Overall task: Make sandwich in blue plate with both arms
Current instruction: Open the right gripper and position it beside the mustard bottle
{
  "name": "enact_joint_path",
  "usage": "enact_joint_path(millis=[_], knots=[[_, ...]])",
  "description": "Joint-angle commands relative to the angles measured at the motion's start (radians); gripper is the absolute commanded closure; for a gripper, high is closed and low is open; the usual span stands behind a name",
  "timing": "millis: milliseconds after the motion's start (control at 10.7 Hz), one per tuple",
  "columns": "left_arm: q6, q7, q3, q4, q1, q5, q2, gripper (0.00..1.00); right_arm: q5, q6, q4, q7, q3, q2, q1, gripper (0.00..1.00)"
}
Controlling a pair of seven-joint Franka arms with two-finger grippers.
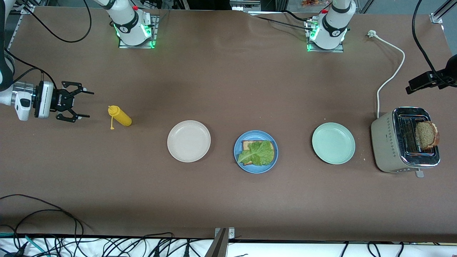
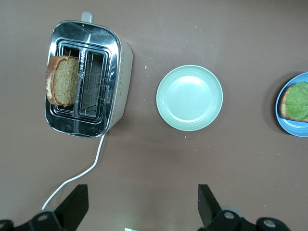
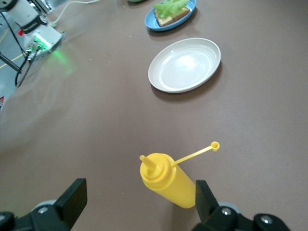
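Next, I close my right gripper around the middle of the body [image 1: 121, 117] [image 3: 177, 189] of the yellow squeeze bottle, leaving the bottle's spout free.
The blue plate [image 1: 240, 157] sits mid-table holding one brown bread slice [image 1: 247, 145] with a green lettuce leaf [image 1: 257, 152] on top. A second bread slice [image 1: 426, 135] stands in the toaster [image 1: 389, 142] at the left arm's end. My left gripper [image 2: 143, 187] hangs open and empty high over the bare table, with the toaster [image 2: 120, 72] and its bread slice [image 2: 62, 80] below it. My right gripper [image 1: 87, 104] hovers open at the right arm's end and points at a yellow squeeze bottle [image 1: 120, 116]. It is apart from the bottle.
A cream-white plate [image 1: 189, 141] lies between the bottle and the blue plate. A mint-green plate [image 1: 333, 143] lies between the blue plate and the toaster. The toaster's white cord [image 1: 391, 76] runs toward the left arm's base. Loose cables line the table's near edge.
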Motion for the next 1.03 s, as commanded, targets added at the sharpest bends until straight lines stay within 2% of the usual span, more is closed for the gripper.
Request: enact_joint_path(millis=[0, 280, 560, 934], knots=[[-0.01, -0.005, -0.007, 0.008, 0.004, 0.017, -0.001, 0.0, 0.05, -0.123, 0.046, -0.087, 0.003, 0.06, -0.063, 0.0], [-0.01, -0.005, -0.006, 0.008, 0.004, 0.017, -0.001, 0.0, 0.101, -0.181, 0.048, -0.151, 0.005, 0.09, -0.064, 0.0], [-0.01, -0.005, -0.006, 0.007, 0.004, 0.017, -0.001, 0.0, 0.17, -0.226, 0.058, -0.297, 0.011, 0.175, -0.081, 0.0], [-0.01, -0.005, -0.006, 0.003, 0.021, 0.017, -0.001, 0.0, 0.201, -0.255, 0.06, -0.424, 0.013, 0.249, -0.113, 0.0]])
